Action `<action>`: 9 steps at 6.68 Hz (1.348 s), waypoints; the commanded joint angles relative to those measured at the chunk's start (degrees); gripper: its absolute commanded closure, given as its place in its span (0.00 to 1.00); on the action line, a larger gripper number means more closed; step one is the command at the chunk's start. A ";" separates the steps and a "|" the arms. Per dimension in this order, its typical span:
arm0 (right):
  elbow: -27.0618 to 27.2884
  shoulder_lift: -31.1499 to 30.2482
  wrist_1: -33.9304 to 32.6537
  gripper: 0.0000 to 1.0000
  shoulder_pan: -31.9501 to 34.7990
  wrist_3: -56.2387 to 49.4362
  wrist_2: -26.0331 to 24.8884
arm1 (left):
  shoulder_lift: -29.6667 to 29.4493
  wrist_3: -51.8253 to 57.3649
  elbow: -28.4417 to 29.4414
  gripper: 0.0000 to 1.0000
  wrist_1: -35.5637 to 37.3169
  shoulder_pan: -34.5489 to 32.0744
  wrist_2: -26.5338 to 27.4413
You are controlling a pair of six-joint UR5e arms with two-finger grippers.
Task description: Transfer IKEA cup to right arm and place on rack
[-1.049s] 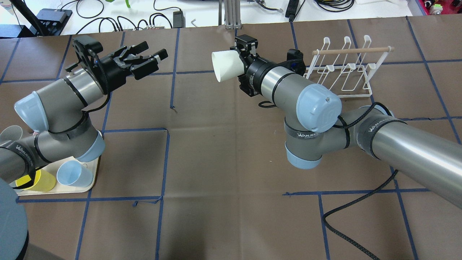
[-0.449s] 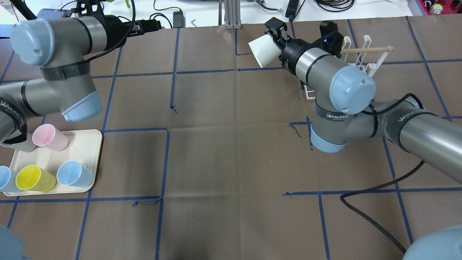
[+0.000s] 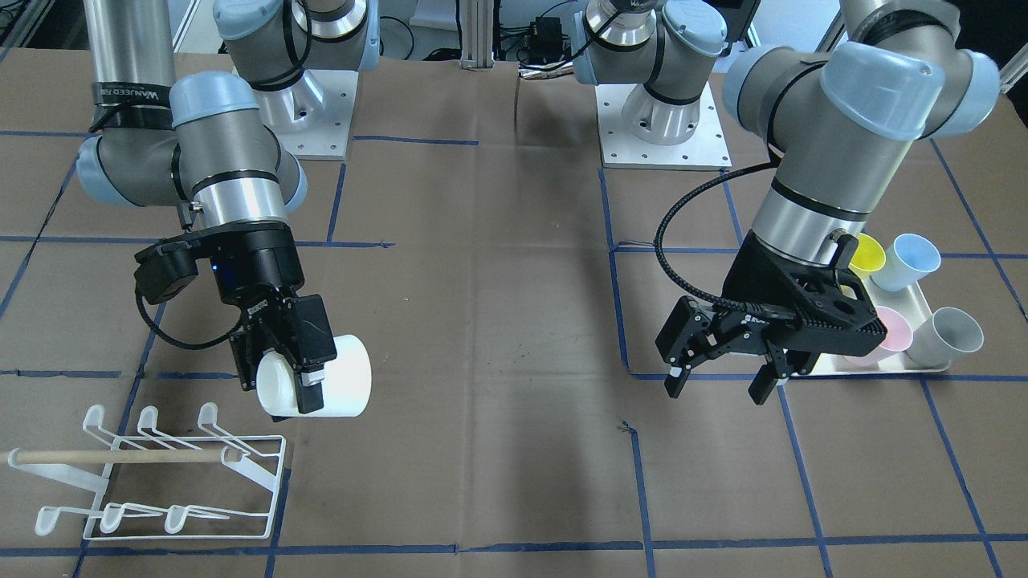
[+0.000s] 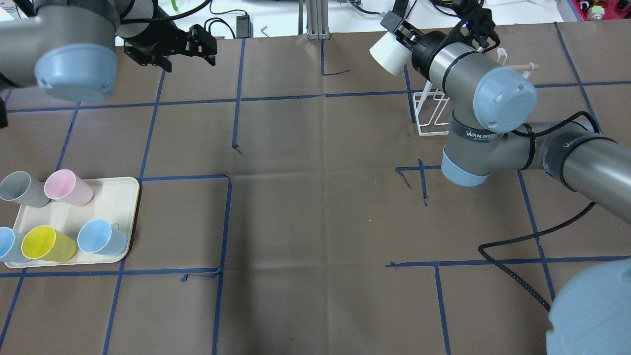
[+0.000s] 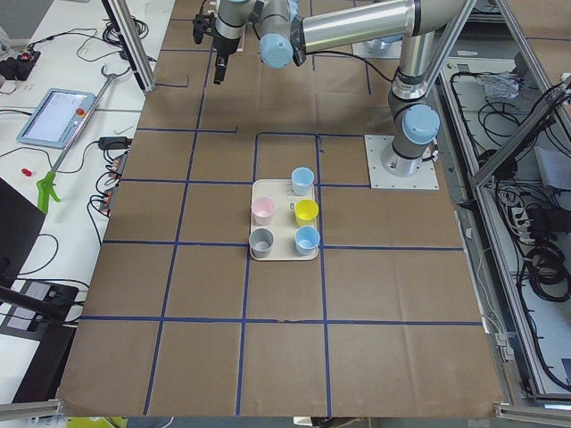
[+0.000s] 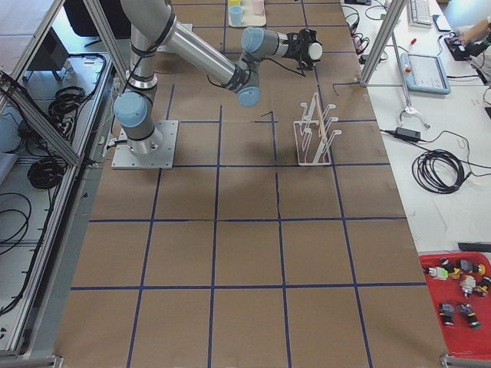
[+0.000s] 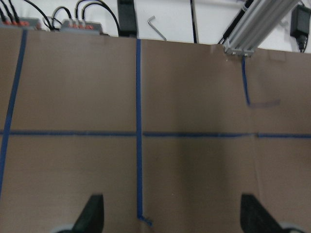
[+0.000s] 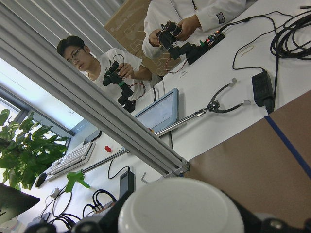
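Observation:
Next, I let go of the white IKEA cup with my right gripper on a lower front peg of the white wire rack [image 3: 163, 511].
My right gripper [image 3: 299, 377] is shut on a white IKEA cup [image 3: 341, 384] and holds it on its side above the table, just beside the white wire rack [image 3: 161, 474] with its wooden dowel. In the overhead view the cup [image 4: 387, 49] sits at the table's far edge, left of the rack [image 4: 431, 116], which the right arm partly hides. The right wrist view shows the cup's round end [image 8: 180, 208] close up. My left gripper [image 3: 719, 377] is open and empty, above the table in front of the tray; it also shows in the overhead view [image 4: 172, 49].
A cream tray [image 4: 111, 197] at my near left holds grey [image 4: 19, 187], pink [image 4: 66, 186], yellow [image 4: 47, 242] and light-blue [image 4: 101, 237] cups. A braided black cable [image 4: 517, 276] hangs from my right arm above the table. Cables and devices line the far edge.
My right arm has swung the white cup right and further back, to the rack. My left arm has pulled back and away to the far left, its gripper still open.

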 commanded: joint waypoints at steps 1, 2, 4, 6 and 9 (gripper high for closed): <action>-2.23 2.04 -0.03 0.86 -4.06 -17.87 0.14 | 1.35 -0.05 8.45 0.01 -25.68 -0.39 4.43; -4.06 3.18 -0.03 0.86 -6.26 -23.95 0.23 | 2.67 0.13 7.34 0.01 -26.36 -0.39 4.52; -8.02 6.43 0.06 0.86 -6.90 -32.24 -0.73 | 6.43 1.53 3.48 0.01 -26.37 1.01 4.61; -9.35 9.42 -0.20 0.86 -6.90 -34.81 -0.82 | 15.11 12.55 -6.15 0.01 -26.02 9.22 4.35; -8.74 11.28 -0.56 0.86 -7.95 -34.82 -0.73 | 24.46 25.76 -25.39 0.02 -14.30 22.44 8.36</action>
